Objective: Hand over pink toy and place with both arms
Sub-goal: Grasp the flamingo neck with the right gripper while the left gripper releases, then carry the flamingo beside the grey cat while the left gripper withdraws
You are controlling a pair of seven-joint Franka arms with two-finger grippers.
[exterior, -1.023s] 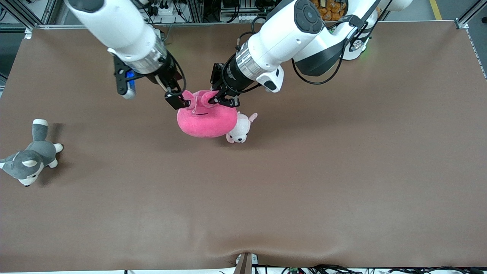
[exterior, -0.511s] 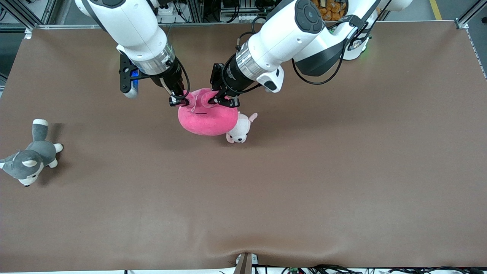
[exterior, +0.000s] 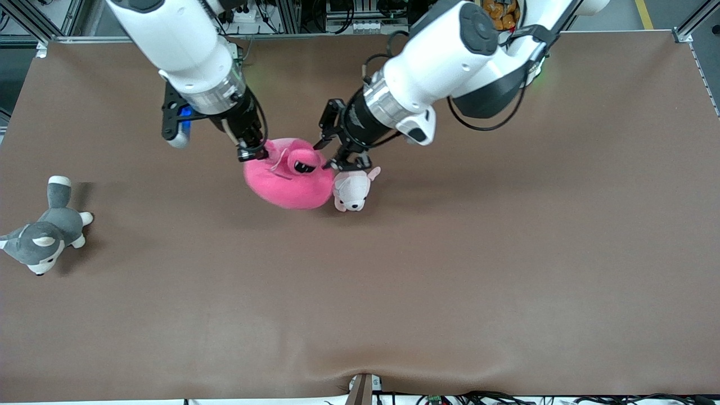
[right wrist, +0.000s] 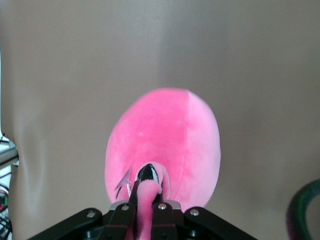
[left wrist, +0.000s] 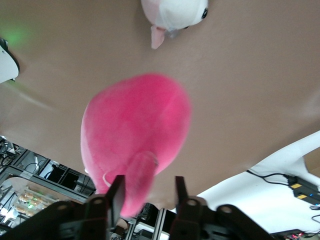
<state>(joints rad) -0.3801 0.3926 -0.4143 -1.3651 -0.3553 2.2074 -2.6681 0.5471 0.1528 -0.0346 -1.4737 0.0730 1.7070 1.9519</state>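
Observation:
The robot's right gripper should release the pink toy on the brown table (exterior: 183,205), between the husky plush and the puppy plush. The pink toy now hangs by its stalk.
The pink toy (exterior: 287,185), a hot-pink round plush with a dark half-lidded eye on top, hangs by a stalk from my right gripper (exterior: 251,152). That gripper is shut on the stalk. In the right wrist view the pink toy (right wrist: 165,145) hangs below the right gripper (right wrist: 146,192), whose jaws pinch the pink stalk. My left gripper (exterior: 343,163) is open beside the toy, above the small puppy plush. In the left wrist view the pink toy (left wrist: 135,125) fills the middle. A pink stalk shows between the spread jaws of the left gripper (left wrist: 149,184), unclamped.
A pale pink-and-white puppy plush (exterior: 351,191) lies on the brown table (exterior: 450,253), clear of the hanging pink toy, toward the left arm's end; the puppy plush (left wrist: 175,12) also shows in the left wrist view. A grey-and-white husky plush (exterior: 42,239) lies at the right arm's end.
The right gripper closed on the toy's stalk. The left gripper opened and let go, drawing back over the puppy. The toy swung toward the right arm's end.

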